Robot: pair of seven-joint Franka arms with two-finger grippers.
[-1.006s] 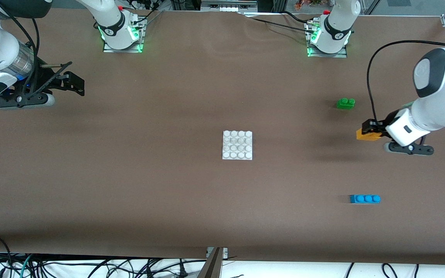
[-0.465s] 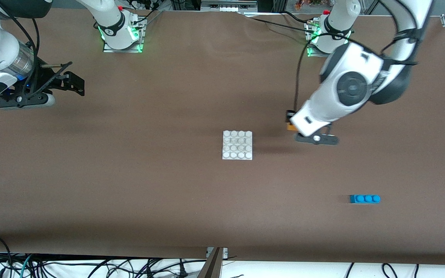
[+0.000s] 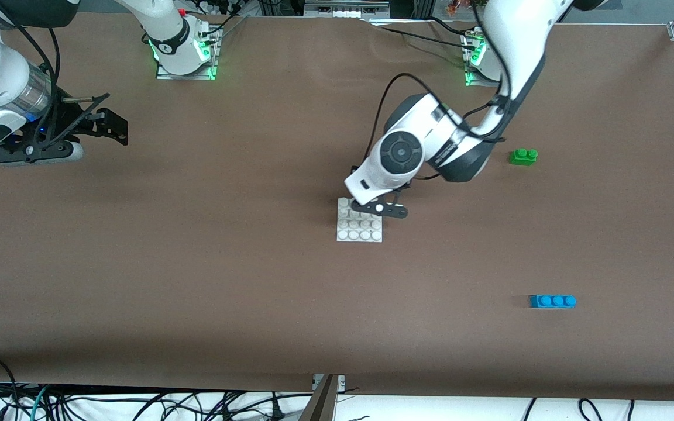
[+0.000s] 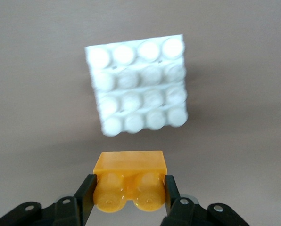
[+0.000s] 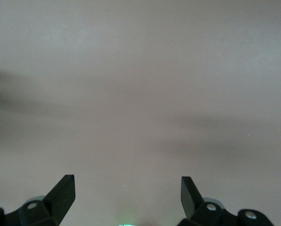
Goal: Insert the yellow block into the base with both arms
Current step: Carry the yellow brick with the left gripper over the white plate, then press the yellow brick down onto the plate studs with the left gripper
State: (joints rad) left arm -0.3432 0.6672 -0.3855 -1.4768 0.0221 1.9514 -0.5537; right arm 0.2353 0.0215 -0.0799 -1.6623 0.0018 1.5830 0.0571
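I should release the yellow block from my left gripper on the white base's middle studs [image 3: 360, 214] [image 4: 142, 100], toward the edge of the base that is under my wrist.
The yellow block [image 4: 130, 165] is clamped between the fingers of my left gripper [image 4: 128, 188], its two studs facing the wrist camera. The white base [image 3: 360, 231] lies flat at the middle of the table, and in the left wrist view [image 4: 138, 89] it sits just ahead of the held block. In the front view the left wrist [image 3: 398, 158] hangs over the base's edge farthest from the front camera and hides the block. My right gripper [image 3: 109, 123] is open and empty [image 5: 128, 188], waiting above bare table at the right arm's end.
A green two-stud brick [image 3: 523, 156] lies toward the left arm's end of the table. A blue three-stud brick [image 3: 552, 301] lies nearer the front camera at that same end. Brown table surface surrounds the base.
My left arm has carried the yellow block from the left arm's end of the table to over the base. The green brick shows again. The right arm has not moved.
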